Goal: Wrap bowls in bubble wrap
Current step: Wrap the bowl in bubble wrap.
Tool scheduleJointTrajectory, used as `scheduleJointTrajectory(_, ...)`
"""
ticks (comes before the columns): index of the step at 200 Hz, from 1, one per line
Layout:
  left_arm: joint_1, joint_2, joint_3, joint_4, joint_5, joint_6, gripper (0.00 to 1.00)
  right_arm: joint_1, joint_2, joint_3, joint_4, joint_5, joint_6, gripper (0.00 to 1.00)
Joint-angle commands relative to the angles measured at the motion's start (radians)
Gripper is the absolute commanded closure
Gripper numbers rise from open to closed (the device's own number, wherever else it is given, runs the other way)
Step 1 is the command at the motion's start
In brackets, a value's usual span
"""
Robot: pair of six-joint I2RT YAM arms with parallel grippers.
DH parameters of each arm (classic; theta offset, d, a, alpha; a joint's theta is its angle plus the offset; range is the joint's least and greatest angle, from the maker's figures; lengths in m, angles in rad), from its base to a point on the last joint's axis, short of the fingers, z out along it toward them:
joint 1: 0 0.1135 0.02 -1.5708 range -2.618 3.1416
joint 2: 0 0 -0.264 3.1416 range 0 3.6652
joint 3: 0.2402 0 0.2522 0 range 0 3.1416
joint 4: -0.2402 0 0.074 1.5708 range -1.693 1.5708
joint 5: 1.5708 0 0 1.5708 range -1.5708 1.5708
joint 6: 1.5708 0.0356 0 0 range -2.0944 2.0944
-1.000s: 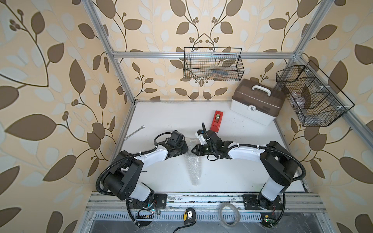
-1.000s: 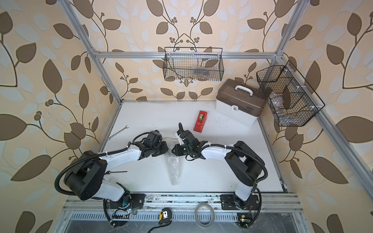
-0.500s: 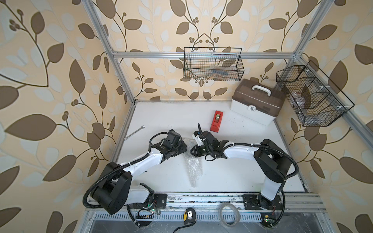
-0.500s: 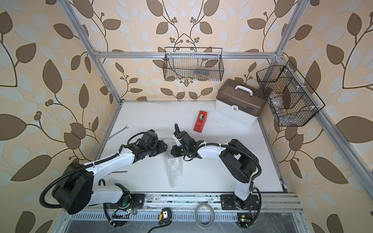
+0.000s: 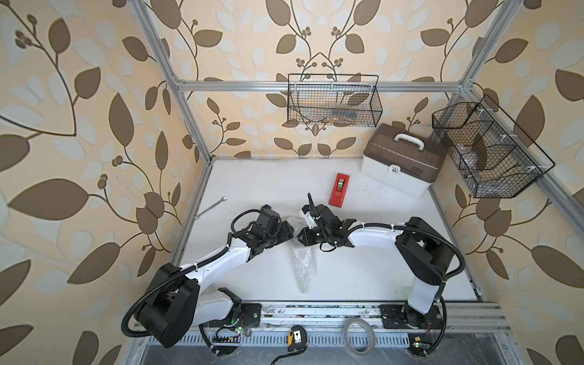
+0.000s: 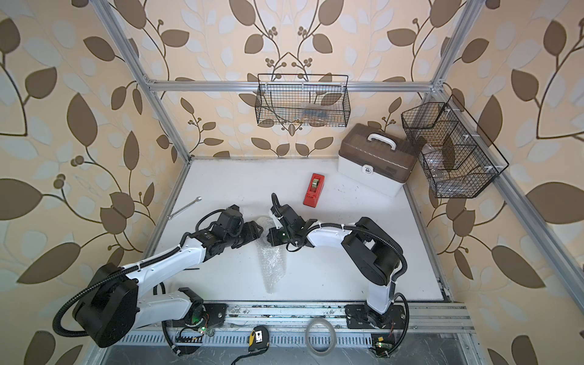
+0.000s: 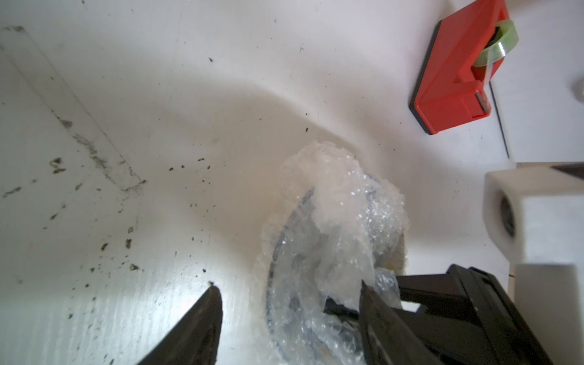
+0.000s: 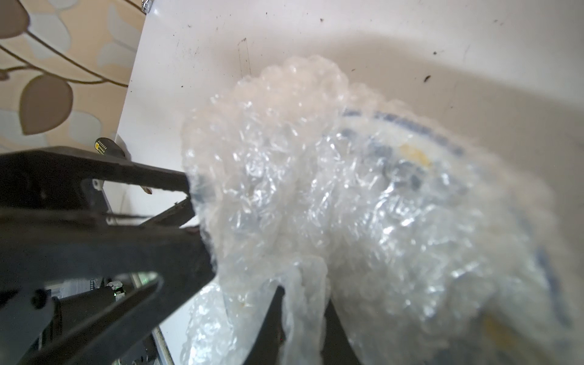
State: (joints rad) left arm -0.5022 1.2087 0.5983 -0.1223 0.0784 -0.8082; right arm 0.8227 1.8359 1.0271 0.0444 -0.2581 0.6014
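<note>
My left gripper should pinch the bundle's edge (image 5: pixel 294 222) to free my right gripper for the loose tail, since my right gripper is holding the gathered fold and that tail is trailing.
The bowl (image 7: pixel 289 249) lies on the white table, bundled in the bubble wrap (image 7: pixel 344 202); its bluish rim shows through the plastic in both wrist views (image 8: pixel 414 128). In both top views the bundle (image 5: pixel 295 221) sits between my two grippers, and a loose tail of bubble wrap (image 5: pixel 304 267) trails toward the front edge. My left gripper (image 7: pixel 289 287) is open, its fingers standing either side of the bundle's near edge without pinching it. My right gripper (image 8: pixel 305 305) is shut on a gathered fold of bubble wrap at the bundle's other side.
A red tape dispenser (image 5: pixel 338 190) lies just behind the grippers, a brown-lidded toolbox (image 5: pixel 401 161) at the back right, and a wrench (image 5: pixel 210 207) at the left edge. Wire baskets (image 5: pixel 333 101) (image 5: pixel 486 151) hang on the walls. A clear tape ring (image 5: pixel 359 332) and a tape measure (image 5: pixel 296 338) lie on the front rail.
My left gripper has opened and let go of the bubble wrap, and both grippers have shifted a little to the left. The right gripper has stayed shut on its fold.
</note>
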Motion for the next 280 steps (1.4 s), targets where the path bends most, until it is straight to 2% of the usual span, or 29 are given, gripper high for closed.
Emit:
scheduleJointTrajectory(1,0.008,-0.047,-0.014,0.039,-0.01,-0.003,0.27,0.012,0.035,0.015,-0.052,0.014,-0.008,0.84)
scheduleJointTrajectory(26,0.01,-0.03,-0.023,0.076,-0.029,-0.007,0.21,0.012,0.036,0.015,-0.055,0.013,-0.01,0.84)
scheduleJointTrajectory(61,0.013,0.084,0.044,0.086,-0.038,0.029,0.21,0.015,0.037,0.01,-0.052,0.012,-0.009,0.84)
scheduleJointTrajectory(133,0.06,0.21,0.067,0.16,-0.003,0.044,0.3,0.015,0.042,0.001,-0.041,0.006,-0.001,0.84)
scheduleJointTrajectory(184,0.063,0.287,-0.003,0.293,0.107,0.002,0.47,0.013,0.047,0.002,-0.033,0.012,0.003,0.85)
scheduleJointTrajectory(212,0.059,0.311,-0.059,0.377,0.144,-0.03,0.53,0.012,0.052,-0.001,-0.026,0.023,0.006,0.85)
scheduleJointTrajectory(245,0.057,0.339,-0.08,0.392,0.146,-0.036,0.74,0.013,0.05,-0.013,-0.02,0.03,0.009,0.85)
scheduleJointTrajectory(280,0.057,0.359,-0.063,0.374,0.143,-0.028,0.92,0.012,0.037,-0.021,-0.025,0.043,0.008,0.82)
